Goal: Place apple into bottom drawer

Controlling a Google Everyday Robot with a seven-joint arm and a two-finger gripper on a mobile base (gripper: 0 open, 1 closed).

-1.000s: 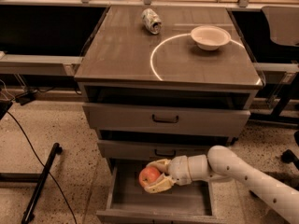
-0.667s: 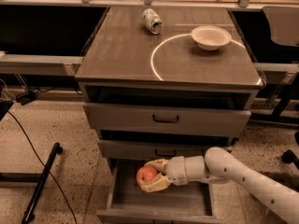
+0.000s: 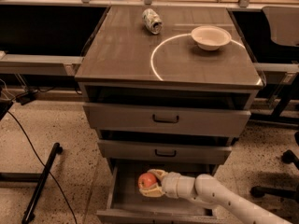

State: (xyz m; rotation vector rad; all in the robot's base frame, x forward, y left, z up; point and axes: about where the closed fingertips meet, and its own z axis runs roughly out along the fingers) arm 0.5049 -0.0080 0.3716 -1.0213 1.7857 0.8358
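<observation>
Next, I let go of the apple on the bottom drawer's grey bottom (image 3: 145,184), toward the side of the drawer that is nearer the black pole.
The red-orange apple (image 3: 147,180) is held between the fingers of my gripper (image 3: 150,183), inside the open bottom drawer (image 3: 122,195), just above its grey floor on the left-middle part. My white arm comes in from the lower right. The gripper is shut on the apple. The two upper drawers with black handles are shut above it.
On the cabinet top stand a white bowl (image 3: 210,37) at the right and a dented silvery can (image 3: 152,20) lying at the back. A black pole (image 3: 42,183) and cable lie on the floor at the left. A chair base (image 3: 280,181) is at the right.
My gripper with the apple has moved slightly left and lower into the bottom drawer. Nothing else has moved.
</observation>
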